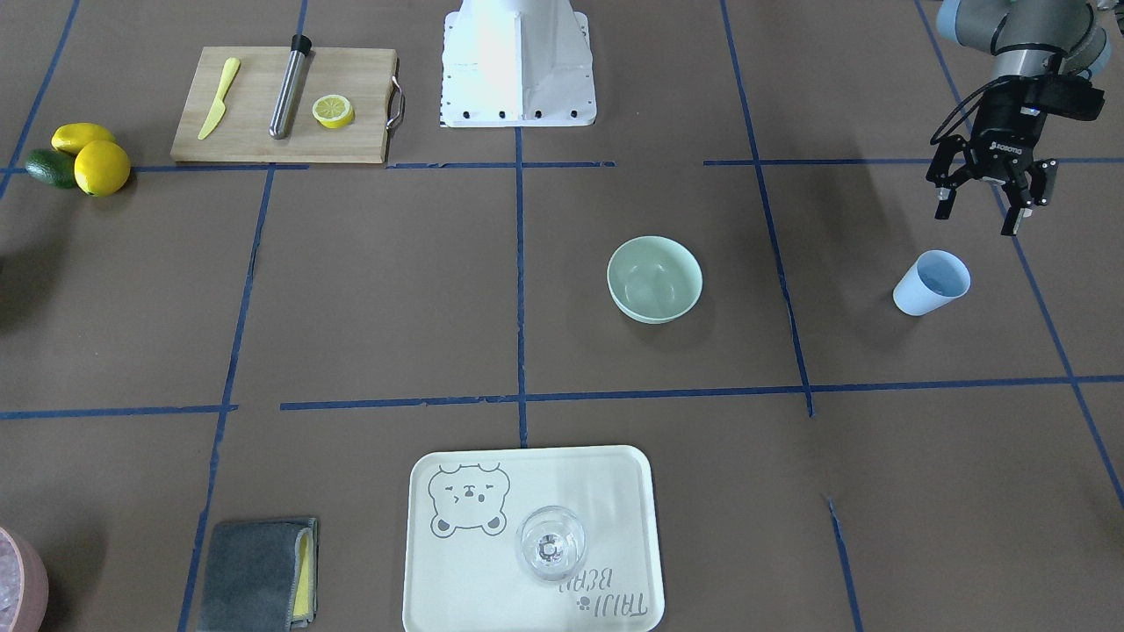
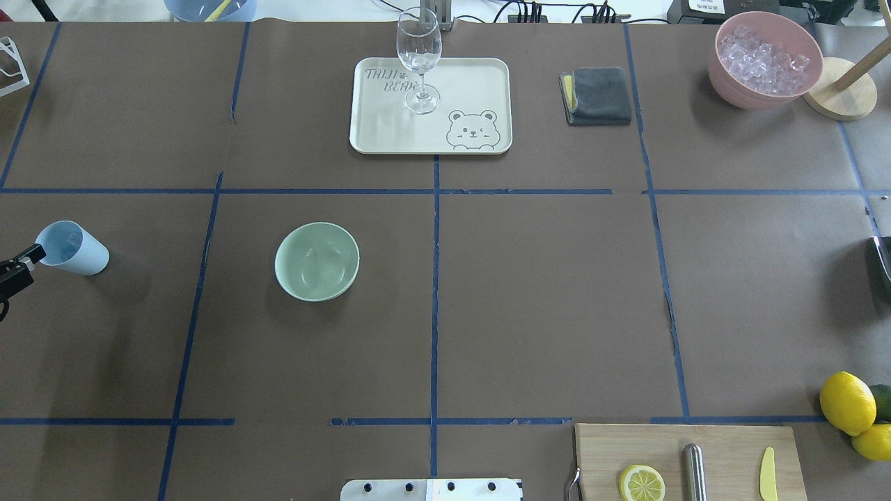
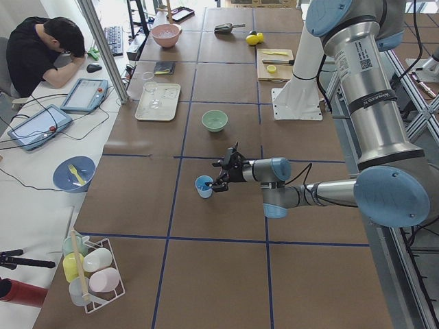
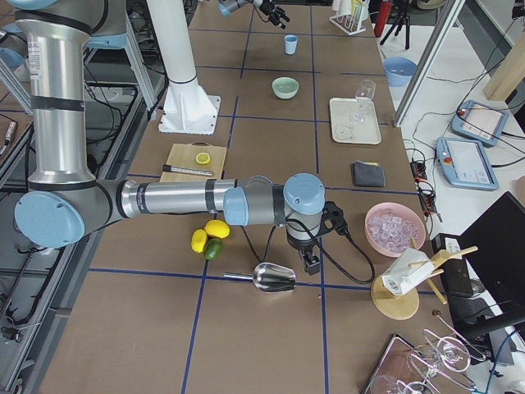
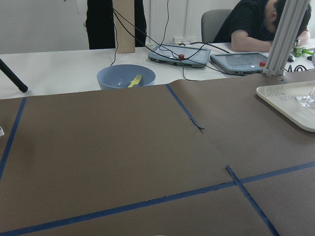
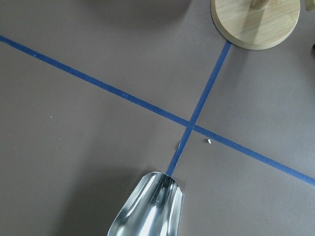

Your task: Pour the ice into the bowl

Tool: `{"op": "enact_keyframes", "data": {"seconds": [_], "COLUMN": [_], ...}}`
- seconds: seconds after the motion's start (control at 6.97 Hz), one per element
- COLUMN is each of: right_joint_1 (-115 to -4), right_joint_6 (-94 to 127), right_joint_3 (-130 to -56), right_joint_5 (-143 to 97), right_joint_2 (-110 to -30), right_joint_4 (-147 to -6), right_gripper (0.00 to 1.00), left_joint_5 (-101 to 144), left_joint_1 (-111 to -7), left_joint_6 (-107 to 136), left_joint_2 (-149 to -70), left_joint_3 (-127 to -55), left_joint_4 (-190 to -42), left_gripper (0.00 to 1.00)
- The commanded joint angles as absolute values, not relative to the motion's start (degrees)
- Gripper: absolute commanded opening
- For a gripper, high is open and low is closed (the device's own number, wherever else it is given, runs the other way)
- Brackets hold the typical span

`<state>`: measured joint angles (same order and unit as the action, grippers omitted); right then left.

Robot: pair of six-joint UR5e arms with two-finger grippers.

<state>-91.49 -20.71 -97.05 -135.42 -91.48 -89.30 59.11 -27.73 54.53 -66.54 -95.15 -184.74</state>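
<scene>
I need to move my left gripper to the light blue cup next and close it around the sides of its body (image 1: 907,296), under the cup's rim.
The pale mint-green bowl (image 1: 654,278) stands left of the table's middle in the overhead view (image 2: 317,261). No ice lies in it. A light blue cup (image 1: 931,283) stands upright at the table's left end (image 2: 69,247). My left gripper (image 1: 976,219) is open and empty, just on the robot's side of the cup and apart from it. The ice (image 2: 764,59) fills a pink container (image 2: 738,94) at the far right. My right gripper (image 4: 312,263) hangs beside a metal scoop (image 6: 150,209). It is open.
A tray (image 2: 480,76) with a clear glass (image 2: 420,59) stands at the far middle, a grey cloth (image 2: 597,96) right of it. A cutting board (image 2: 682,459) with a lemon half, metal rod and yellow knife lies near right. Lemons (image 2: 848,403) lie beside it.
</scene>
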Motion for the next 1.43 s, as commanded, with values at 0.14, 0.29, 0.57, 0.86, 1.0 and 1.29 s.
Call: {"op": "enact_keyframes", "data": {"seconds": [0.14, 0.29, 0.57, 0.86, 1.0, 1.29], "right_joint_1": [-91.5, -91.5, -91.5, -91.5, -91.5, -91.5], "right_joint_6": [-20.4, -20.3, -20.3, -20.2, -20.2, -20.1], "right_joint_3": [-96.9, -96.9, -96.9, -96.9, -96.9, -96.9], "right_joint_5": [-135.4, -135.4, -135.4, -135.3, -135.3, -135.2], "right_joint_2": [-91.4, -91.4, -91.4, -91.2, -91.2, -90.8], "right_joint_4": [-89.3, -89.3, -89.3, -89.3, -89.3, -89.3], "right_gripper": [1.00, 1.00, 1.00, 1.00, 1.00, 1.00], "left_joint_5": [46.8, 44.9, 43.0, 43.0, 42.9, 43.1], "left_joint_1": [-19.9, -19.8, -19.8, -19.8, -19.8, -19.9], "left_joint_6": [59.2, 59.2, 59.2, 58.4, 58.3, 58.3], "left_joint_2": [-68.5, -71.7, -74.7, -77.8, -79.8, -80.7], "left_joint_3": [-91.2, -88.2, -84.2, -81.9, -79.9, -77.9], "left_joint_4": [-182.3, -182.2, -182.2, -182.1, -182.1, -182.0], "left_gripper": [1.00, 1.00, 1.00, 1.00, 1.00, 1.00]}}
